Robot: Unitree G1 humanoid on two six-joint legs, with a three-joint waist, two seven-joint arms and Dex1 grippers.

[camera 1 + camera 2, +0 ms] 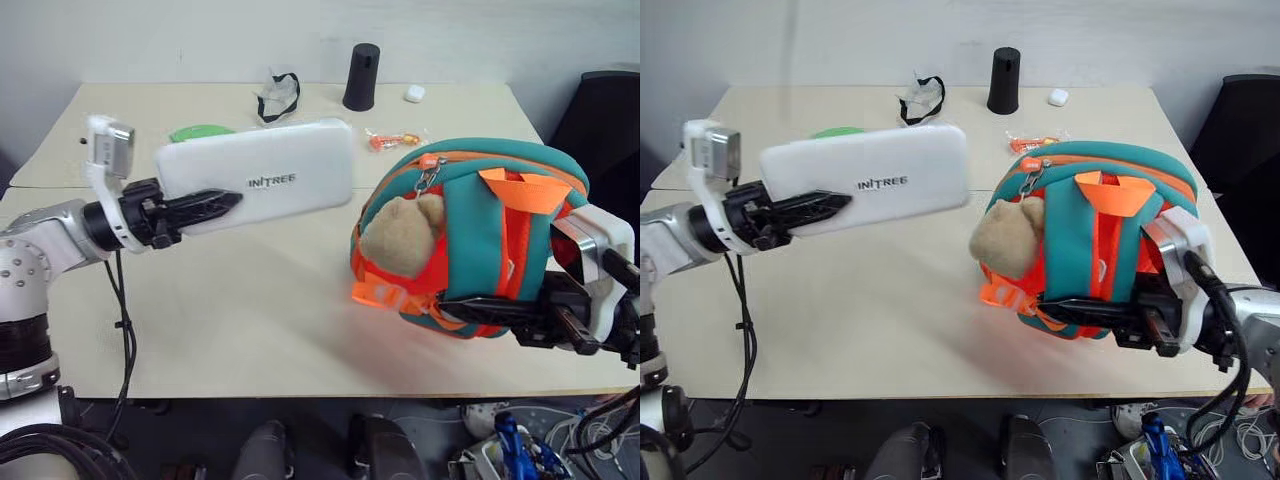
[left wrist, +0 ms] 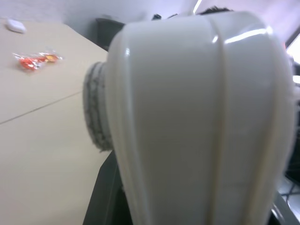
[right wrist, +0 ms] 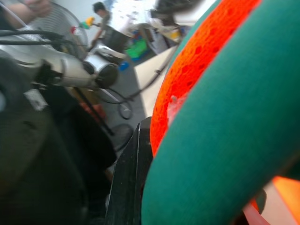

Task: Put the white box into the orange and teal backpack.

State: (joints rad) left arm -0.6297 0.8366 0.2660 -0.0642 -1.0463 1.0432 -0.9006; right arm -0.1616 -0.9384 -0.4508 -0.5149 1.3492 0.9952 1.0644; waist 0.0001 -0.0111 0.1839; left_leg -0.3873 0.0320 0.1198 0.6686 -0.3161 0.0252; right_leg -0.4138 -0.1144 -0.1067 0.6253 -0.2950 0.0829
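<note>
Next, my left gripper lets go of the white box inside the orange and teal backpack (image 1: 445, 236), behind the tan plush bear.
The white box (image 1: 265, 180), flat and lettered, hangs level above the left half of the table, and my left gripper (image 1: 205, 205) is shut on its near end. In the left wrist view the white box (image 2: 197, 122) looms right in front of the camera. The orange and teal backpack (image 1: 470, 230) is at the right, its tan plush bear (image 1: 400, 235) facing the box. My right gripper (image 1: 470, 305) is shut on the backpack's lower edge. The right wrist view shows the backpack's teal and orange fabric (image 3: 234, 131) against a black finger (image 3: 129, 183).
On the far side of the table (image 1: 250, 300) stand a black cylinder (image 1: 361, 76), a tiny white case (image 1: 414, 93), an orange wrapped item (image 1: 392, 140), a green block (image 1: 200, 132) and a crumpled black-and-white thing (image 1: 277, 96). A black chair (image 1: 605, 110) stands at the right.
</note>
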